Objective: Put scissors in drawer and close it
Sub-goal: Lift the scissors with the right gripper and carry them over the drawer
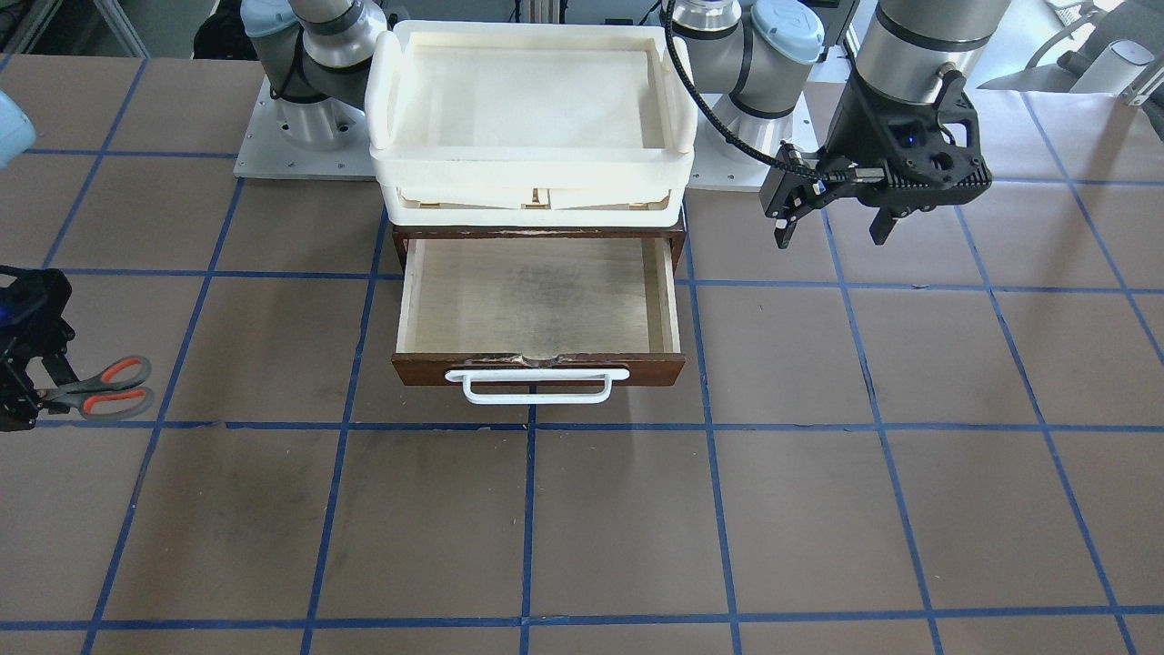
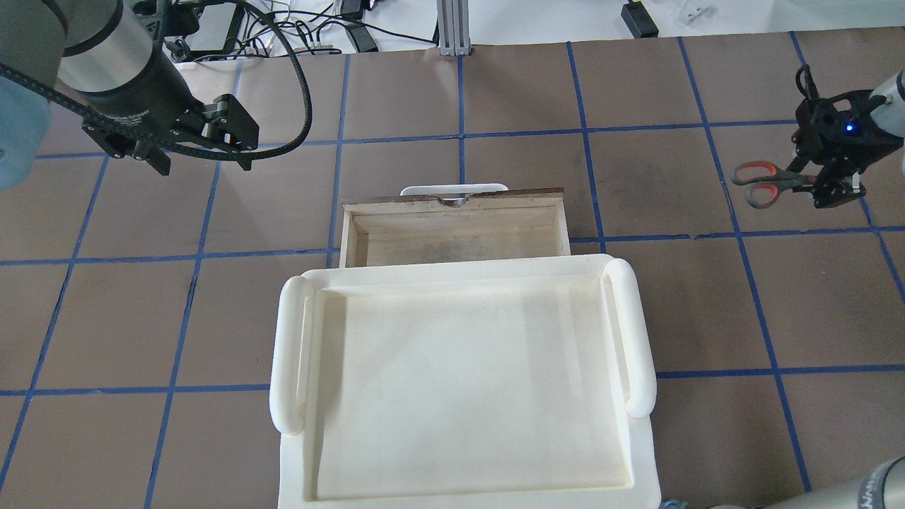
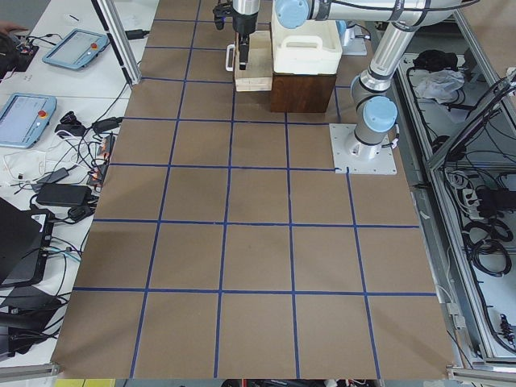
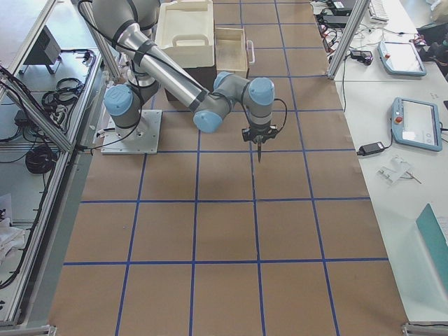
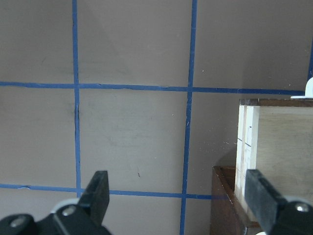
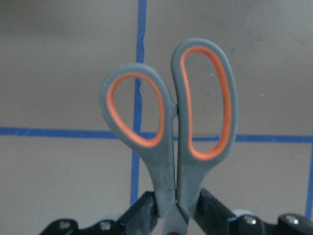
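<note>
Next, my right gripper will carry the scissors over the open drawer and let go of them above its pale bottom, so that they drop close to the front panel (image 1: pixel 554 337).
The scissors (image 1: pixel 105 387), with grey handles and orange-red inner loops, are clamped at the blades in my right gripper (image 1: pixel 23 391), which is shut on them. The handles point toward the drawer (image 1: pixel 536 309). They also show in the overhead view (image 2: pixel 763 184) and the right wrist view (image 6: pixel 171 137); the blades are hidden between the fingers. The drawer stands pulled open with its pale interior bare and its white bar handle (image 1: pixel 536 387) in front. My left gripper (image 1: pixel 832 227) is open and empty, hovering beside the drawer's far side (image 5: pixel 274 147).
A cream-white plastic tray (image 1: pixel 527 164) sits on top of the dark brown cabinet above the drawer. The table is brown with blue tape grid lines. Tablets and cables lie past the table's edge (image 3: pixel 32 113).
</note>
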### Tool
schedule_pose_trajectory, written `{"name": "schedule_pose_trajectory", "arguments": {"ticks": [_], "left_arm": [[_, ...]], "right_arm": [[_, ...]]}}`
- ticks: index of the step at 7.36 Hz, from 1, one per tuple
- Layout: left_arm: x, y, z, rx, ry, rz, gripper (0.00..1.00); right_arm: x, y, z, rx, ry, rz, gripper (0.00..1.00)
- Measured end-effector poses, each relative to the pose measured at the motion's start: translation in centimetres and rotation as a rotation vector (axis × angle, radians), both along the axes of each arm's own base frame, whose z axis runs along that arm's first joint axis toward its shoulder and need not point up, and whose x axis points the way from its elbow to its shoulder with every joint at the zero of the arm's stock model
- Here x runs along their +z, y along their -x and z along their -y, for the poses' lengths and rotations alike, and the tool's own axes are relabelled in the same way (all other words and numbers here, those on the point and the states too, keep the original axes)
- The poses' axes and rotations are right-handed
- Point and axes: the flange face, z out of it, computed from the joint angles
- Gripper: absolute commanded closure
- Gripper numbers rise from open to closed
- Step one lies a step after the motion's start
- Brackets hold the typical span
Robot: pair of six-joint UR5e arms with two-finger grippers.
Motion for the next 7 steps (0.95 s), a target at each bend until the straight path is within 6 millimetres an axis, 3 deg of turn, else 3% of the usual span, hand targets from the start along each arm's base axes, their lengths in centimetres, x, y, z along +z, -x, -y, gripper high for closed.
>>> {"name": "schedule_pose_trajectory", "arguments": {"ticks": [2, 4, 6, 7], "left_arm": [[0.0, 0.0, 0.0, 0.000, 0.000, 0.001, 0.00], [0.1, 0.0, 0.0, 0.000, 0.001, 0.001, 0.00], [0.1, 0.0, 0.0, 0.000, 0.001, 0.001, 0.00], [0.0, 0.0, 0.0, 0.000, 0.001, 0.001, 0.00]], "right_arm": [[6.0, -9.8, 1.2, 0.006, -0.008, -0.027, 0.93], [10.7, -20.2, 0.2, 0.019, 0.004, -0.066, 0.91], [13.4, -30.9, -2.1, 0.099, 0.013, -0.104, 0.92], [13.7, -35.2, -3.6, 0.141, 0.017, -0.106, 0.92]]}}
